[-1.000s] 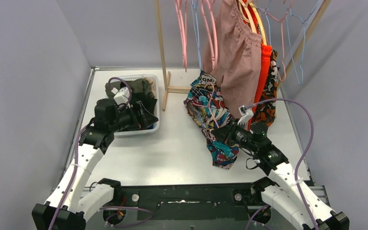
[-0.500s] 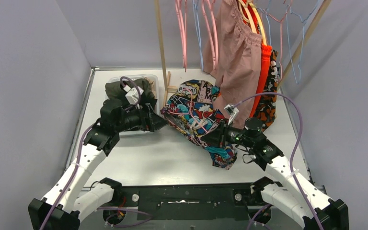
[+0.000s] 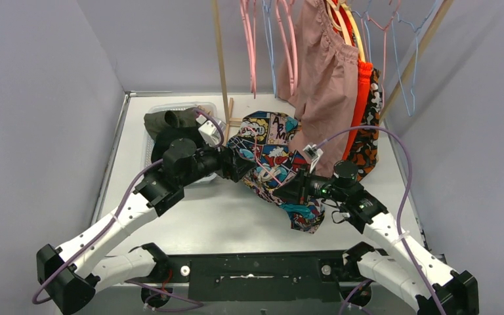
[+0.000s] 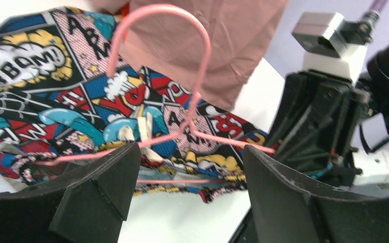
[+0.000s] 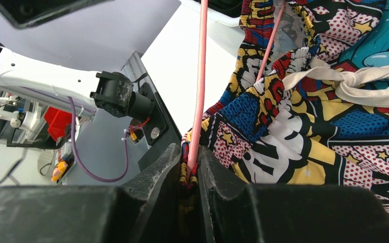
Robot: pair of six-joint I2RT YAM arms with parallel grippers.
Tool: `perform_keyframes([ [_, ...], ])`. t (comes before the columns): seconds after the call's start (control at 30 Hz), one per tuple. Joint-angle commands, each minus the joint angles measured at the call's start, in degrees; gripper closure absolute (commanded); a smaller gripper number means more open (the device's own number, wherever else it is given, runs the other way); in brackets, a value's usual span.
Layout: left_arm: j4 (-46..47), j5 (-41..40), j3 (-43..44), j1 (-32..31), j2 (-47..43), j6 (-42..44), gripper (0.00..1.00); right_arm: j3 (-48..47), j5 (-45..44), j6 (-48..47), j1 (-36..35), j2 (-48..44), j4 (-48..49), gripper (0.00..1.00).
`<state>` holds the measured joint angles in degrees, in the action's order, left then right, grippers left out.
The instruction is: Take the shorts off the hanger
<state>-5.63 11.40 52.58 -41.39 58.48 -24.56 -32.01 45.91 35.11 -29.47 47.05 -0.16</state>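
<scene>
My right gripper is pinching the shorts' waistband together with the hanger's end, so my left gripper needs to grasp the hanger's neck [image 4: 192, 107] below its hook and pull the hanger away.
The multicolour comic-print shorts [image 3: 270, 146] hang on a pink wire hanger [image 4: 198, 76] and are held low over the table, clear of the rack. My right gripper [image 3: 290, 189] is shut on one end of the hanger [image 5: 201, 76], with a fold of the waistband [image 5: 243, 109] pinched beside the wire. My left gripper [image 3: 237, 164] is open at the hanger's hook, by the middle of the waistband. In the left wrist view the hanger's lower bar and the waistband edge [image 4: 182, 179] lie just beyond the wide-spread fingertips [image 4: 124, 162].
Dusty pink shorts [image 3: 325, 79], orange shorts [image 3: 363, 98] and orange-black patterned shorts [image 3: 367, 147] hang on the wooden rack [image 3: 222, 65] behind, beside bare hangers [image 3: 251, 39]. A white bin [image 3: 170, 105] holding olive shorts [image 3: 170, 119] stands back left, partly hidden by my left arm.
My left gripper has left the bin and swung right to the comic-print shorts, narrowing slightly. My right gripper has carried the hanger and shorts leftward, towards it.
</scene>
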Motion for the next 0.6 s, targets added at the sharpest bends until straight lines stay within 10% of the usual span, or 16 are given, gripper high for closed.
perform_keyframes([
  [0.0, 12.01, -7.5, 0.96, -0.37, 0.86, 2.25, 0.28, -3.94, 1.99, -0.6, -1.31, -1.5, 4.12, 1.0],
  [0.57, 16.46, 2.8, 3.03, -0.36, 7.57, 3.47, 0.8, -4.3, 0.54, -0.12, -1.73, -2.39, 3.7, 1.0],
])
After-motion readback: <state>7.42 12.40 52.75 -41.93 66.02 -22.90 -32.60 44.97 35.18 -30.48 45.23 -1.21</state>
